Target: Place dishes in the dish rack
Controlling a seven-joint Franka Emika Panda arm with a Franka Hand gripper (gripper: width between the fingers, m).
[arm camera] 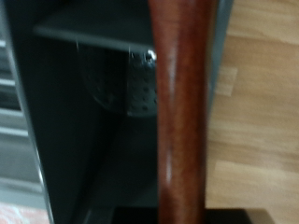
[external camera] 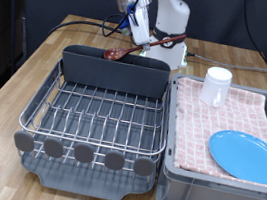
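I should let go of the wooden spoon, now tilted just over that compartment, with my gripper lengthwise along the open top of the dish rack's tall grey back compartment [external camera: 137, 63] [arm camera: 121, 140].
My gripper [external camera: 141, 38] is at the exterior view's top, shut on the reddish-brown wooden spoon [external camera: 131, 51]. The spoon is tilted, and its bowl hangs just over the tall grey back compartment [external camera: 114, 74] of the dish rack [external camera: 95, 120]. In the wrist view the spoon's handle [arm camera: 182, 112] fills the middle, with the dark compartment [arm camera: 93, 121] and its perforated floor beside it. The wire rack holds nothing. The light-blue plate [external camera: 246, 155] and the small white cup [external camera: 215, 86] sit on the pink checkered cloth in the grey bin [external camera: 215, 198].
The grey bin stands right of the rack in the exterior view, touching it. Both are on a wooden table [external camera: 36, 75]. Black cables [external camera: 84, 22] lie behind the rack near the robot base. A dark curtain hangs at the back.
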